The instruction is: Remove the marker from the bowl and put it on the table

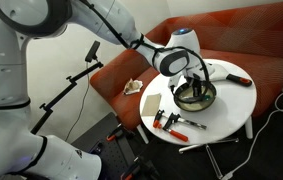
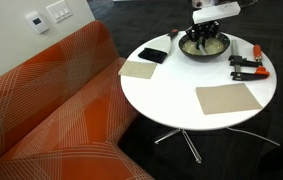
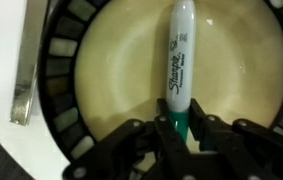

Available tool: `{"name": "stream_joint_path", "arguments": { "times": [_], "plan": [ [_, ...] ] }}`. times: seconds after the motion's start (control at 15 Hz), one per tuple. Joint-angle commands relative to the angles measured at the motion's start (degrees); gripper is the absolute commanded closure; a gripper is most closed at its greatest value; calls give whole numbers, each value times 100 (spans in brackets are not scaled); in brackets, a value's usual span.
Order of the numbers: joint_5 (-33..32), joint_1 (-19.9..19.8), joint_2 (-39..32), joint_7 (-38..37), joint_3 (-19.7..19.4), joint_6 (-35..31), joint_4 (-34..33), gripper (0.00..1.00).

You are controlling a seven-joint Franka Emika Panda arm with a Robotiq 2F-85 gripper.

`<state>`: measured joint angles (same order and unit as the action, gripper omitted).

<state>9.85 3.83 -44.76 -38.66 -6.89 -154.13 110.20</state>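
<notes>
The robot's gripper needs to set the marker down on the bare white table [image 1: 159, 87] next to the tan mat, close to the edge of the table.
The marker [image 3: 179, 62], white-bodied with a green cap end, is held in my gripper above the bowl [image 3: 101, 60]'s pale cream floor. My gripper [image 3: 179, 128] is down in the bowl and its fingers are shut on the marker's green end. In both exterior views the gripper [image 1: 194, 84] [image 2: 205, 30] hangs right over the dark-rimmed bowl [image 1: 195, 98] [image 2: 203, 47] on the round white table [image 1: 231, 110] [image 2: 171, 90]. The marker itself is partly visible in those views.
Red-and-black clamp tools [image 1: 171, 123] [image 2: 247, 66] lie on the table. A tan mat [image 2: 227, 98], a second tan square [image 2: 137, 69] and a black object [image 2: 154, 55] also lie there. The red-brown couch [image 2: 51, 110] stands beside the table.
</notes>
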Motion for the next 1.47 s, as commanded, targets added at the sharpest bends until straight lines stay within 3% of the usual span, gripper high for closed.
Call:
{"name": "stream_joint_path", "arguments": {
  "times": [0.0,0.6,1.4],
  "plan": [
    [67,266,491,-212,-203,125,311,94],
    [-519,865,1899,-244,-327,-78,1230,94],
    [-1610,1683,1584,151,396,-76,1288,94]
  ]
}}
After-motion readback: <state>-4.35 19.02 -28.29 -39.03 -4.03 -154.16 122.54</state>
